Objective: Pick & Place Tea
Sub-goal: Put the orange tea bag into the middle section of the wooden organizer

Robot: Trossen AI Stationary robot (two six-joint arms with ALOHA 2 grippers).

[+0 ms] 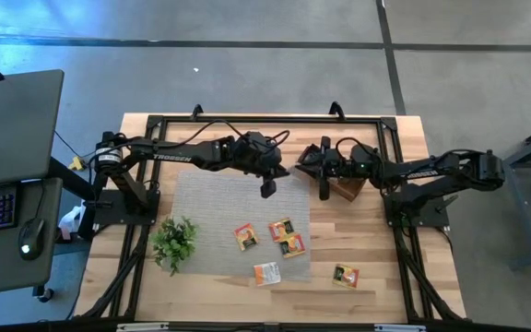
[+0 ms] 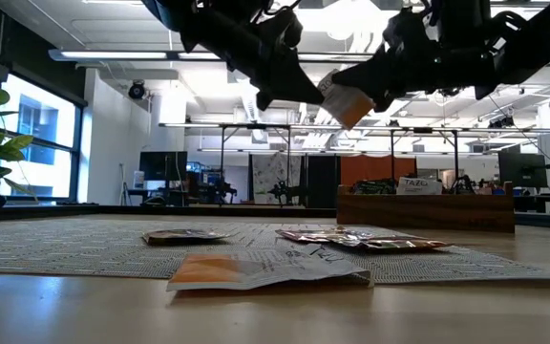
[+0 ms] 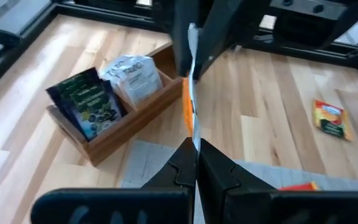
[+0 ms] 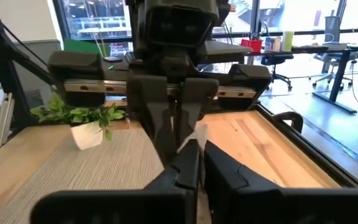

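The robot's right gripper should release the orange-and-white tea sachet inside the wooden box (image 1: 329,168), among the white packets next to the dark ones. The sachet is now in the air above the mat.
One orange-and-white tea sachet (image 2: 345,103) is in the air above the mat's far right corner, between my two grippers. My left gripper (image 3: 196,146) comes from the table's left and my right gripper (image 4: 199,146) from the right; both are shut on this sachet, tip to tip (image 1: 295,170). Three more sachets (image 1: 281,229) lie flat on the grey woven mat (image 1: 210,207). Another sachet (image 1: 266,273) lies at the mat's near edge, and one (image 1: 346,275) lies on the bare wood. My left gripper pinches the sachet's near edge (image 3: 194,134) between its two fingers, slanting down from the table's left. The sachet stands edge-on, lifted clear of the table. My right gripper pinches the sachet's opposite end (image 3: 190,46), coming level from the table's right. In its own view the white sachet (image 4: 195,132) rises just past its fingertips.
A wooden box (image 1: 348,189) with dark and white tea packets (image 3: 104,102) stands on the table right of the mat, under the right arm. A small potted green plant (image 1: 173,242) stands at the mat's near left corner. A black frame rail (image 1: 265,118) borders the table.
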